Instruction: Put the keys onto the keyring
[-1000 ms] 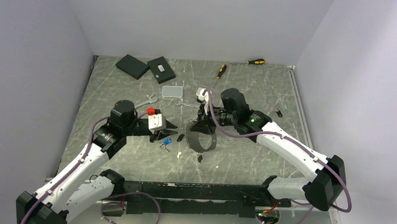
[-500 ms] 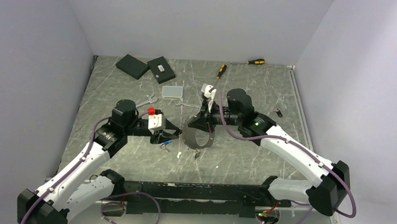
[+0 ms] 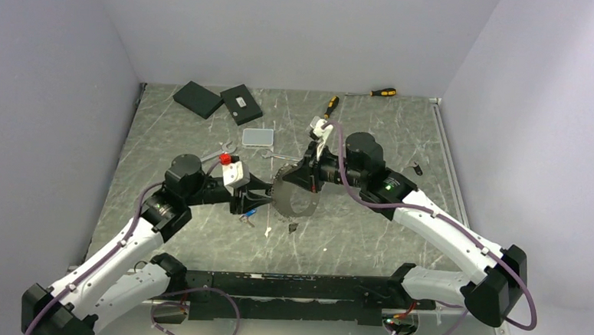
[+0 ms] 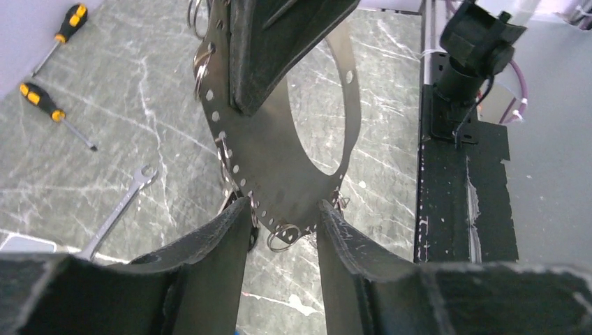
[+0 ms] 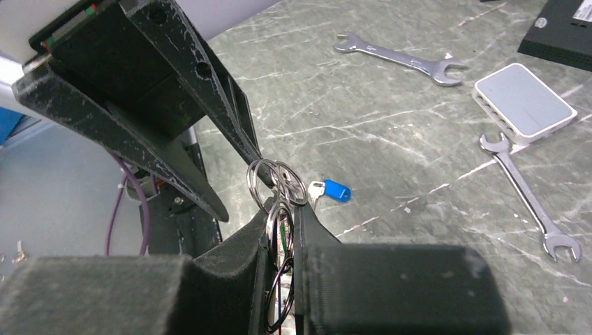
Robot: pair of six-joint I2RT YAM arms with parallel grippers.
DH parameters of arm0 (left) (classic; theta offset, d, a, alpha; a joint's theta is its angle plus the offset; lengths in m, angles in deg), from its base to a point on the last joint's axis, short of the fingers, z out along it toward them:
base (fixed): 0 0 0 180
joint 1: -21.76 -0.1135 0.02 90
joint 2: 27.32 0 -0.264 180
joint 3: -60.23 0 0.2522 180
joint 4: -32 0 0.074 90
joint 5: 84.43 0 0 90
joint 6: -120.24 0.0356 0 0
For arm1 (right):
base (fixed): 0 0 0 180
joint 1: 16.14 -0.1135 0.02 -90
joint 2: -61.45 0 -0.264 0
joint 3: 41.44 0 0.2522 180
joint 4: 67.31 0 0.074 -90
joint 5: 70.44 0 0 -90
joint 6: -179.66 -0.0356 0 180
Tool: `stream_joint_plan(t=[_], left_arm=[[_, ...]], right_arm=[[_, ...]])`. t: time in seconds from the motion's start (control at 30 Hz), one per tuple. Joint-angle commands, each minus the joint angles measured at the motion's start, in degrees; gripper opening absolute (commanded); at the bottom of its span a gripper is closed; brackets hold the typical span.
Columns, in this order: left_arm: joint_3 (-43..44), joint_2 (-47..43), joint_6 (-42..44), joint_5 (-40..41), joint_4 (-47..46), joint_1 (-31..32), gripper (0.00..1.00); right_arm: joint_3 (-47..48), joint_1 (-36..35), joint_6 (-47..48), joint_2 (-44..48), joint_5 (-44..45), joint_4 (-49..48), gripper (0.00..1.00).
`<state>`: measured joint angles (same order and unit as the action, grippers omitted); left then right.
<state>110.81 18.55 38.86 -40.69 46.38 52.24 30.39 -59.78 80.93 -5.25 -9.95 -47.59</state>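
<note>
Next, my left gripper pinches the keyring's lowest split ring (image 4: 283, 239), far from my right gripper's hold on its band, before my right gripper moves there.
The keyring (image 4: 265, 167) is a wide silvery perforated metal loop held upright above the table, with small split rings (image 4: 283, 237) along its edge. My right gripper (image 3: 302, 179) is shut on its top edge; in the right wrist view the fingers (image 5: 314, 230) pinch the band and rings. My left gripper (image 4: 283, 209) is open, its fingertips on either side of the loop's lower edge (image 3: 292, 198). A blue-headed key (image 5: 335, 190) lies on the table below (image 3: 249, 211). A dark key (image 3: 293, 227) hangs from the loop.
Two spanners (image 3: 222, 150) (image 3: 279, 157) and a white box (image 3: 258, 137) lie behind the grippers. Screwdrivers (image 3: 329, 106) (image 3: 382, 91) and two black boxes (image 3: 198, 98) (image 3: 241, 103) sit at the back. A dark fob (image 3: 415, 170) lies at the right.
The right gripper has raised the keyring and carried it left and back. The left gripper has moved right up to the loop and its jaws have opened wider.
</note>
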Motion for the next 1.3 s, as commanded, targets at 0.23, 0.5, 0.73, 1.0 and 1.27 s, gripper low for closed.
stream_joint_plan(t=[0.23, 0.5, 0.73, 1.0, 1.27], left_arm=[[-6.6, -0.2, -12.0, 21.0, -8.9, 4.6, 0.50], [-9.6, 3.6, -12.2, 19.1, -18.1, 6.2, 0.50], [-10.5, 7.6, -12.1, 16.7, -24.7, 7.2, 0.58], [-11.4, 9.5, -11.9, 16.1, -30.5, 7.7, 0.49], [-9.0, 8.4, -7.3, 12.6, -24.7, 8.3, 0.16]], right_arm=[[2.6, 0.2, -2.5, 3.2, 9.6, -1.6, 0.00], [2.7, 0.2, -2.8, 3.5, 9.6, -1.1, 0.00], [2.1, 0.2, -2.6, 4.5, 9.8, -0.8, 0.00], [1.4, 0.1, -2.8, 4.9, 9.1, -0.6, 0.00], [1.4, 0.1, -0.1, 6.3, 10.5, 1.7, 0.00]])
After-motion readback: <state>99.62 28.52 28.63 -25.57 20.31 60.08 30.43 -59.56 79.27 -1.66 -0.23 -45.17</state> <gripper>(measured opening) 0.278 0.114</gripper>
